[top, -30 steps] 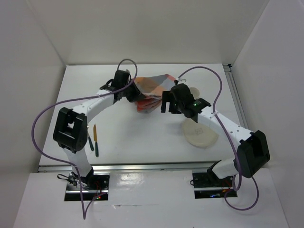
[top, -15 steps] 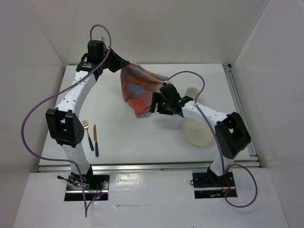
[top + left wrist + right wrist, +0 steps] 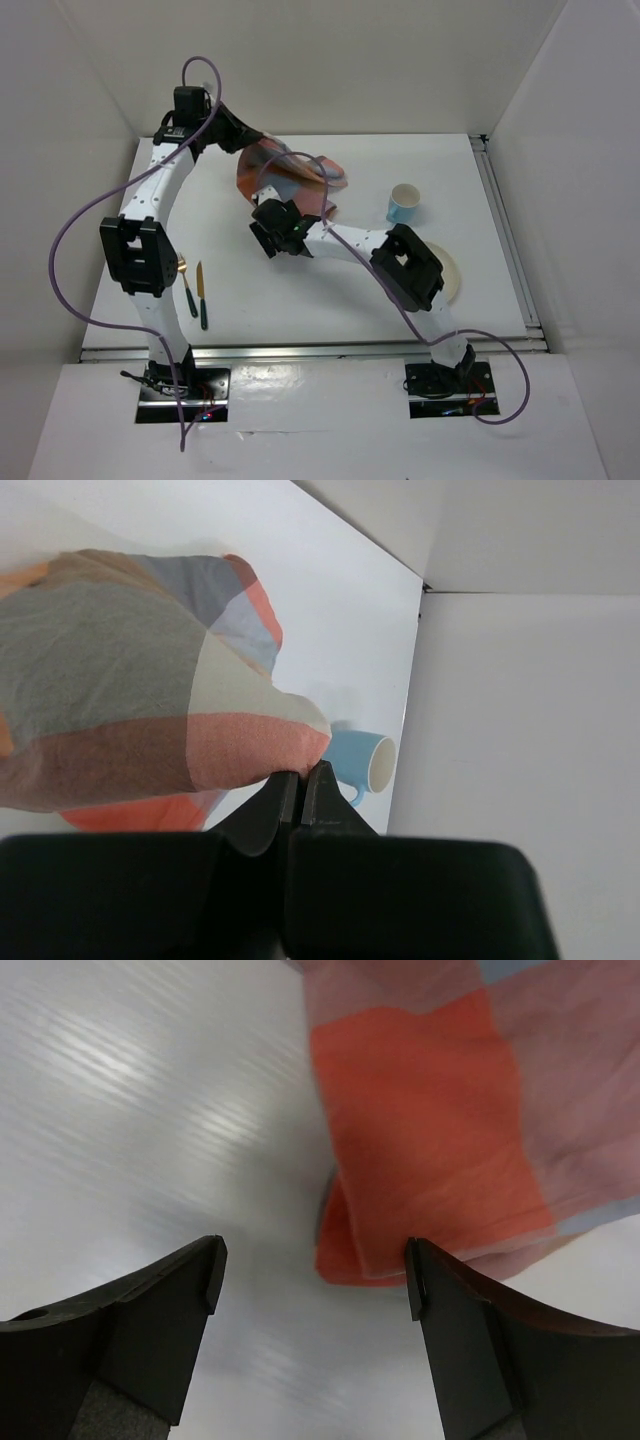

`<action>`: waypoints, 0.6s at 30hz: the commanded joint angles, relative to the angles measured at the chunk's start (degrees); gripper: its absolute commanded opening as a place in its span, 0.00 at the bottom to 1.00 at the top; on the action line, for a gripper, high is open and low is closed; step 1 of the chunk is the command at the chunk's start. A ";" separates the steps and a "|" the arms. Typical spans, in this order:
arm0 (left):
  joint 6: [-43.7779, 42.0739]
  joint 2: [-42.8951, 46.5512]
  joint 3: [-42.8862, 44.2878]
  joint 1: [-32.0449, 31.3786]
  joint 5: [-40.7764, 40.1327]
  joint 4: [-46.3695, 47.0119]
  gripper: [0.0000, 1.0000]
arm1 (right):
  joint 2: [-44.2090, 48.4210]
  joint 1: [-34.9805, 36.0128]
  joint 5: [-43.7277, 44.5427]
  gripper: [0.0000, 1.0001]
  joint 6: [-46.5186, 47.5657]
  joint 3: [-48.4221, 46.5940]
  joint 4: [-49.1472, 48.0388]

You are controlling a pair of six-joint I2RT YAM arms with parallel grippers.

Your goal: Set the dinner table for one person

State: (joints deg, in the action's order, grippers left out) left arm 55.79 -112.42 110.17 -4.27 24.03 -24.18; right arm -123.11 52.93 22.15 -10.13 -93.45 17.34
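Observation:
The orange corner of the cloth mat is between the open fingers of my right gripper, so my right gripper needs to close and pinch that corner (image 3: 385,1258) before it stretches the mat wide.
The checked cloth mat (image 3: 285,178) hangs bunched over the back of the white dinner table (image 3: 300,290). My left gripper (image 3: 238,138) holds it raised at the back left. In the left wrist view that gripper (image 3: 300,773) is shut on a fold of the cloth (image 3: 130,680). My right gripper (image 3: 266,236) sits low just in front of the cloth's hanging end. In the right wrist view the right gripper (image 3: 315,1270) is open; an orange corner of the cloth (image 3: 420,1150) lies between the fingertips.
A light blue cup (image 3: 403,203) stands at the back right and also shows as a cup (image 3: 360,762) in the left wrist view. A cream plate (image 3: 448,272) lies partly under the right arm. A fork (image 3: 187,290) and a knife (image 3: 201,293) lie at the front left.
The left arm has lifted the cloth up and to the back left. The right arm has swung left across the table, uncovering the cup, and its gripper now sits by the cloth's lower end.

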 commanded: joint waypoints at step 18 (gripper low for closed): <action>2.22 -0.43 -1.44 2.69 5.76 4.94 0.00 | -3.90 -1.16 13.70 0.15 11.71 -6.13 -2.40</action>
State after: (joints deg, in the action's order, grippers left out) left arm 57.32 -112.42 109.43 -1.58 28.45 -21.80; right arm -128.64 51.66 32.73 2.46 -97.19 16.62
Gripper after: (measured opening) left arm 0.043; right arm 0.186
